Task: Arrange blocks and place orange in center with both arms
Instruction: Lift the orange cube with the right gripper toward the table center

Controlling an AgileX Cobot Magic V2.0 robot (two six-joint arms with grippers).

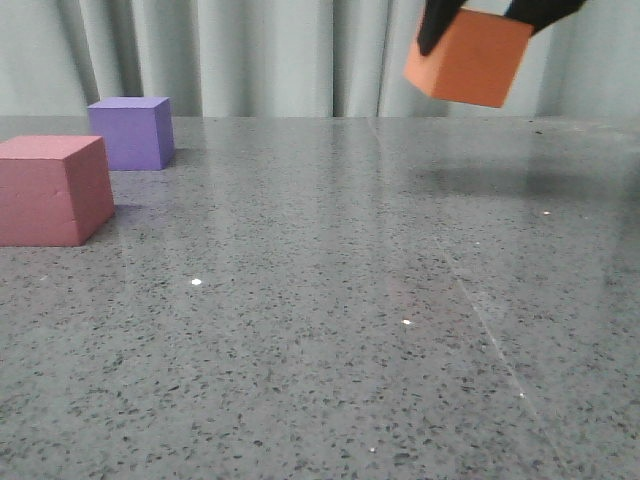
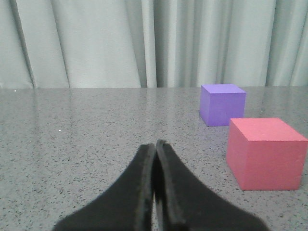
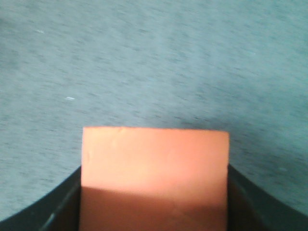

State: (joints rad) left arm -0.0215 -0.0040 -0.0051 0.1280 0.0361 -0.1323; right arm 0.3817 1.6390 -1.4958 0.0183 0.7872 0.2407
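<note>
I should release the orange cube, now tilted well above the table, with my right gripper on the tabletop (image 1: 303, 184) between the purple cube and the seam line.
My right gripper (image 1: 490, 12) is shut on the orange cube (image 1: 468, 57) and holds it tilted, well above the table at the upper right. In the right wrist view the orange cube (image 3: 154, 173) fills the space between the two fingers (image 3: 57, 207). The pink-red cube (image 1: 50, 188) sits at the left edge of the table, and the purple cube (image 1: 131, 131) stands just behind it. My left gripper (image 2: 155, 144) is shut and empty, low over the table, with the pink-red cube (image 2: 264, 151) and purple cube (image 2: 222, 104) off to one side ahead of it.
A grey speckled stone tabletop (image 1: 330, 300) spreads across the front view. A pale curtain (image 1: 260, 50) hangs behind the table's far edge. A faint seam line (image 1: 490, 340) runs across the right part of the tabletop.
</note>
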